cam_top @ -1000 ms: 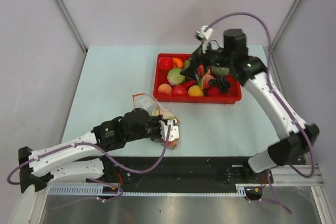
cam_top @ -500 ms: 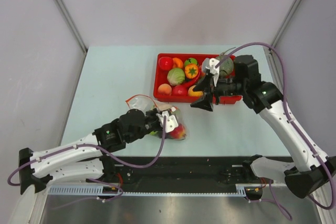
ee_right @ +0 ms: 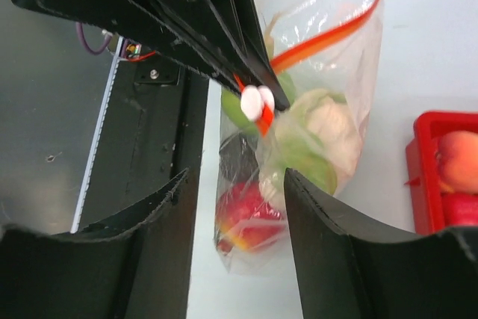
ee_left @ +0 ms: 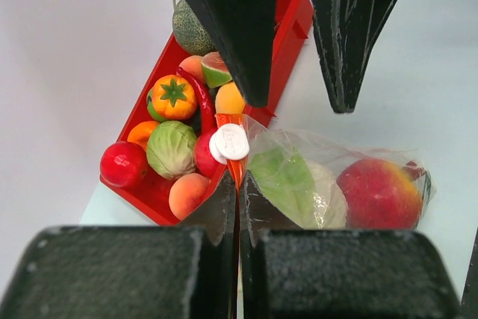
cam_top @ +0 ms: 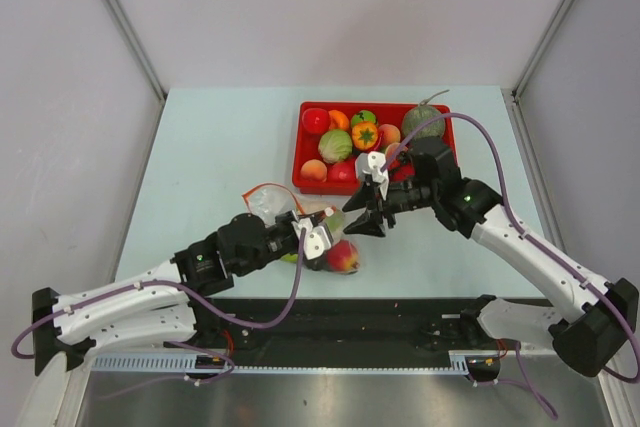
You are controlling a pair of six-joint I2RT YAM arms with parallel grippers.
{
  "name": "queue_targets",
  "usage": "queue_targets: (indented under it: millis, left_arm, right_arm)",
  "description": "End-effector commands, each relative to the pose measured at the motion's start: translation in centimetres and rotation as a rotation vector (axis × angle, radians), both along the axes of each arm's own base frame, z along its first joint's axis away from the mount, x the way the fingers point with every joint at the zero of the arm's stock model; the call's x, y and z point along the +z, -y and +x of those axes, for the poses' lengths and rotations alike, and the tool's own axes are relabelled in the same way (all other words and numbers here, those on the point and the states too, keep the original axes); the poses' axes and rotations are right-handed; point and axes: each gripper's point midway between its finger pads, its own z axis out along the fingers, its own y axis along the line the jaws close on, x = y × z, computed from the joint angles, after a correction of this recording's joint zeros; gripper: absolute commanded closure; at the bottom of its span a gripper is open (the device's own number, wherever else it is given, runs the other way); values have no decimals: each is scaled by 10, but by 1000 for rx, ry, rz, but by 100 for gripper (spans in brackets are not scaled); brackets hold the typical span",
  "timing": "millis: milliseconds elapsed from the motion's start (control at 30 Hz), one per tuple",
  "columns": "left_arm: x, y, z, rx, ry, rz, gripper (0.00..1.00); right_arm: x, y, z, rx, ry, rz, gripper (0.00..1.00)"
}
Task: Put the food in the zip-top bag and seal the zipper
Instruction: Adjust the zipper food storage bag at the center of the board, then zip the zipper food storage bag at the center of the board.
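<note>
I have the zipper in my left gripper just below its white slider, so next I pinch the zipper's end (ee_left: pixel 231 119) with my right gripper while my left gripper takes the slider.
The clear zip-top bag (cam_top: pixel 335 247) lies at the table's front with a red fruit (cam_top: pixel 343 258), pale cauliflower (ee_left: pixel 299 184) and green pieces inside. My left gripper (cam_top: pixel 322 237) is shut on the orange-red zipper (ee_left: pixel 236 169), just below its white slider (ee_left: pixel 230 142). In the right wrist view the zipper (ee_right: pixel 328 35) loops open above the bag (ee_right: pixel 328 125). My right gripper (cam_top: pixel 362 219) is open and empty, just above the bag, its fingers (ee_right: pixel 168 237) on either side of the bag's lower part. More food (cam_top: pixel 335 145) sits in the tray.
The red tray (cam_top: pixel 440 188) stands behind the bag at centre right, holding several toy fruits and a melon (cam_top: pixel 424 121). The two grippers are close together over the bag. The table's front edge and a black rail (cam_top: pixel 380 322) lie just below.
My right arm has swung from over the tray down and left to the bag. My left gripper has kept hold of the zipper.
</note>
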Motion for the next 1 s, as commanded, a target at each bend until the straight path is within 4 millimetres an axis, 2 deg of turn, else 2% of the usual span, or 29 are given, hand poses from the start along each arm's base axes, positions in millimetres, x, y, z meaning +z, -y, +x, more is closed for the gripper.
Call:
queue_targets:
  millis: [0,133,333,367,433,500,567,600,633,667,700,733,767,800,833,867,967]
  left_arm:
    - [32,7,0,-25,59,-110,100]
    - [32,7,-2,-36,61,-109,100]
    - [28,8,-2,-40,61,-96,100]
    - [27,8,-1,-38,61,-96,100]
    - [27,8,0,-31,59,-94,100]
    - [27,7,-1,-32,58,-93,99]
    - [26,6,-1,-26,47,-95,92]
    - [25,3,0,-13,36,-86,85]
    - [24,1,-1,-5,9,-82,73]
    - [25,0,-2,-7,-4,-81,68]
    - [38,0,-10,-48,-10,-100,63]
    - [33,-2,-14,-63,-46,-81,53]
    - [36,-4,-17,-70,-59,-88,49]
    - [46,-3,-21,-93,-67,-102,45]
    - [42,-4,-23,-94,-99,-83,41]
    - [49,-4,-23,-92,-106,-94,40]
    - [46,2,-23,-96,-173,-83,41]
  right_arm:
    - [25,-17,6,8,105,91,46]
    - [21,-23,12,-1,108,87,51]
    - [22,-29,12,7,100,100,66]
    - [21,-30,12,8,101,99,74]
    - [20,-29,12,6,104,92,82]
    - [17,-27,14,-5,115,78,96]
    - [15,-26,16,-22,114,67,100]
    - [15,-25,18,-38,119,61,100]
    - [16,-23,19,-49,127,59,100]
    - [15,-21,19,-54,132,53,100]
    - [16,-19,21,-64,148,48,100]
    - [18,-18,21,-70,162,51,100]
    - [20,-17,24,-84,177,56,100]
    - [19,-17,24,-86,192,57,100]
    - [22,-15,23,-89,209,66,100]
    - [22,-14,24,-94,220,70,100]
    - [23,-11,21,-88,254,80,100]
